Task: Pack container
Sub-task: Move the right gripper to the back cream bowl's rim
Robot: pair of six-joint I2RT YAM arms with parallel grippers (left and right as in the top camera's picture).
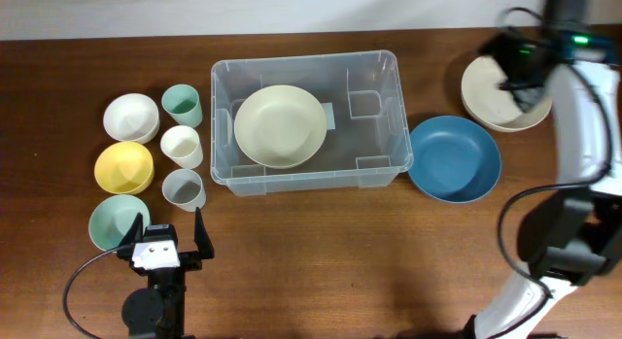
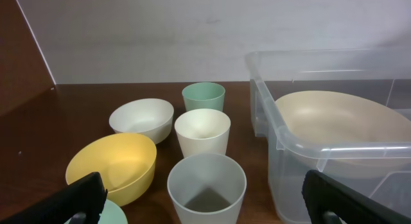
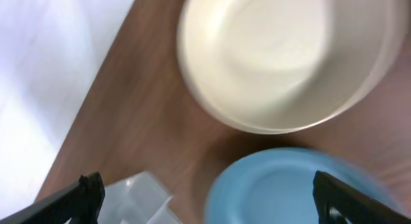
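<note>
My right gripper will close on the cream plate's rim (image 1: 547, 111) (image 3: 389, 22), at the side facing away from the clear container.
The clear container (image 1: 374, 169) stands at the table's middle with a cream plate (image 1: 280, 125) inside; both show in the left wrist view, container (image 2: 282, 153) and plate (image 2: 334, 124). My left gripper (image 1: 165, 244) is open and empty at the front left, just in front of a grey cup (image 1: 184, 189) (image 2: 207, 189). My right gripper (image 1: 517, 75) is open and empty above a cream plate (image 1: 486, 91) (image 3: 282, 57) at the far right. A blue plate (image 1: 454, 157) (image 3: 289, 185) lies right of the container.
Left of the container stand a white bowl (image 1: 131, 117), yellow bowl (image 1: 124, 167), mint bowl (image 1: 117, 220), green cup (image 1: 182, 105) and cream cup (image 1: 181, 146). They also show in the left wrist view: white bowl (image 2: 141, 118), yellow bowl (image 2: 112, 165), green cup (image 2: 203, 97), cream cup (image 2: 202, 132).
</note>
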